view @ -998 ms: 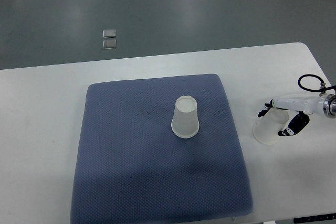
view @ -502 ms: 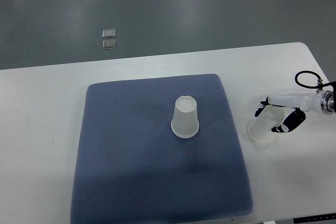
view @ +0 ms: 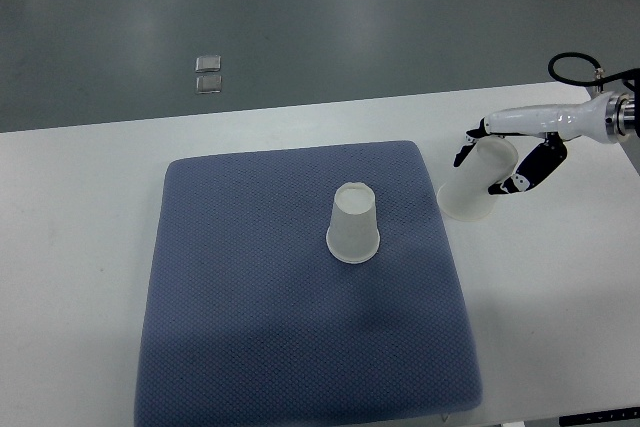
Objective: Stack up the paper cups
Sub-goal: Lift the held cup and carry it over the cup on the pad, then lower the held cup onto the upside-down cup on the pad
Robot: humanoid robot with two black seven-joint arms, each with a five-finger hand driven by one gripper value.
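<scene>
Next, I should lift my right gripper's paper cup and carry it over the upside-down cup (view: 356,195) standing on the blue-grey mat. The held cup is still beside the mat, so it's too early to let go.
One white paper cup (view: 354,225) stands upside down near the middle of the blue-grey mat (view: 250,297). My right hand (view: 497,160) comes in from the right edge and is shut on a second paper cup (view: 476,185). It holds that cup tilted, open mouth down and to the left, just beside the mat's right edge. The held cup is to the right of the standing cup and apart from it. The left arm does not show.
The mat lies on a white table (view: 80,247); the table's far edge runs across the upper part of the picture. Two small clear squares (view: 208,74) lie on the grey floor beyond it.
My right hand has closed on the cup to the right of the mat and has not yet carried it over the mat.
</scene>
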